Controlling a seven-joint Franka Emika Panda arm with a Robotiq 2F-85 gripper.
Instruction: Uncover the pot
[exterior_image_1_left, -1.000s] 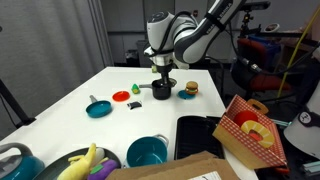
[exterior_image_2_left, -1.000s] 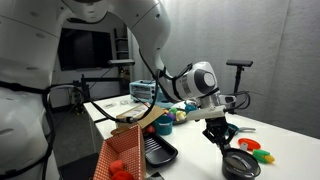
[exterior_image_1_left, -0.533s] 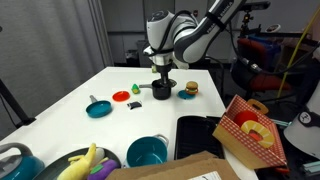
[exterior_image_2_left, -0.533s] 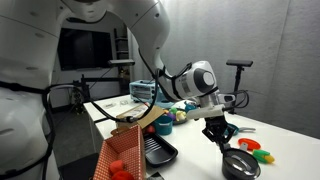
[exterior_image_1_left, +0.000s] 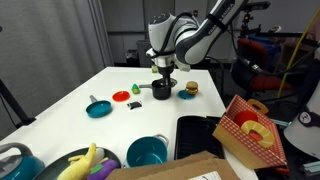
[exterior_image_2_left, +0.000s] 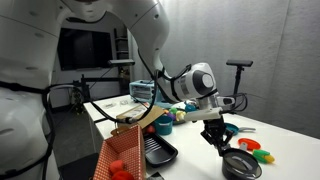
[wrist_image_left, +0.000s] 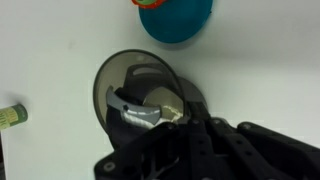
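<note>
The robot's gripper should next move up and back from the black pot, and will open only once it is near the checkered basket.
The small black pot (exterior_image_1_left: 160, 91) stands on the white table (exterior_image_1_left: 70, 115) beside the toy burger (exterior_image_1_left: 188, 89). My gripper (exterior_image_1_left: 161, 76) reaches down onto it at a slant; it also shows in an exterior view (exterior_image_2_left: 221, 137). In the wrist view the dark round lid (wrist_image_left: 128, 78) with a grey curved handle (wrist_image_left: 135, 108) lies just ahead of my gripper (wrist_image_left: 188, 122), slightly tilted, with a pale interior showing under its edge. The fingers look closed at the lid's near rim, away from its handle. The pot's side handle shows in an exterior view.
A flat teal pan (exterior_image_1_left: 98, 108) (wrist_image_left: 176, 17), a red piece (exterior_image_1_left: 121, 96) and a green piece (exterior_image_1_left: 134, 89) lie near the pot. A larger teal bowl (exterior_image_1_left: 147, 151), a black tray (exterior_image_1_left: 195, 135) and a red-and-yellow box (exterior_image_1_left: 250, 130) stand at the front.
My gripper has shifted very slightly over the pot. Everything else has stayed where it was.
</note>
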